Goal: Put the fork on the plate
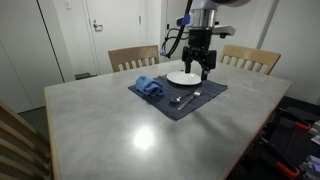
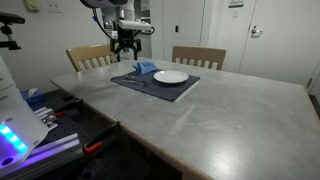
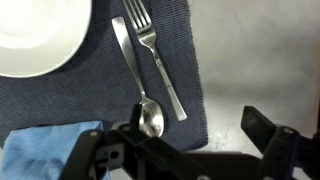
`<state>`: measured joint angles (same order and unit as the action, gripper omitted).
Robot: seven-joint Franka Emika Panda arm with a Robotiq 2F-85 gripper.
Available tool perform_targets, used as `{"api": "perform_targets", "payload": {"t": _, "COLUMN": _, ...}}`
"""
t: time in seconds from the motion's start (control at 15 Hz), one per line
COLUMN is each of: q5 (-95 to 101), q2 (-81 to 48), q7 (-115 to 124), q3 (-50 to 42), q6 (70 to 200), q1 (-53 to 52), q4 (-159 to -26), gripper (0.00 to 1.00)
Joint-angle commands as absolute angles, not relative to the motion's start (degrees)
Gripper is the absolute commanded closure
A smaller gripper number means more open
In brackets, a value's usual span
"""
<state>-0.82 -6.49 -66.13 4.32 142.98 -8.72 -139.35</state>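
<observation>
Next, I move my gripper to the middle of the silver fork's handle [image 1: 187, 100] [image 3: 164, 78], beside the spoon, and close it there.
The silver fork [image 3: 158, 62] lies on the dark blue placemat [image 3: 100, 95], tines pointing away from my fingers. A silver spoon [image 3: 148, 115] lies right beside it, between it and the white plate [image 3: 30, 35]. The plate is bare. In both exterior views the plate [image 1: 182, 77] [image 2: 171, 76] sits on the placemat. My gripper [image 3: 185, 150] is open and empty. It hangs above the placemat's edge near the handle end of the fork and touches nothing. It also shows in both exterior views [image 1: 201, 66] [image 2: 127, 45], well above the table.
A crumpled blue cloth [image 3: 40, 150] [image 1: 149, 87] lies on the placemat beside the plate. The grey table [image 1: 120, 125] extends widely around the mat. Wooden chairs [image 1: 133, 57] [image 1: 250, 59] stand at the far side of the table.
</observation>
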Motion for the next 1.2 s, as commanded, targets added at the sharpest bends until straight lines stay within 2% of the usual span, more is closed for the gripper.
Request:
{"api": "perform_targets", "payload": {"t": 0.0, "q5": -0.9, "q2": -7.9, "q7": -69.8, "q3": 6.1, "q6": 145.0, "q1": -6.5, "q4": -141.1, "gripper": 0.0}}
{"api": "perform_targets", "payload": {"t": 1.13, "q5": 1.6, "q2": -21.5, "q7": -74.8, "q3": 8.0, "q6": 148.6, "q1": -2.5, "q4": -137.4, "gripper": 0.0}}
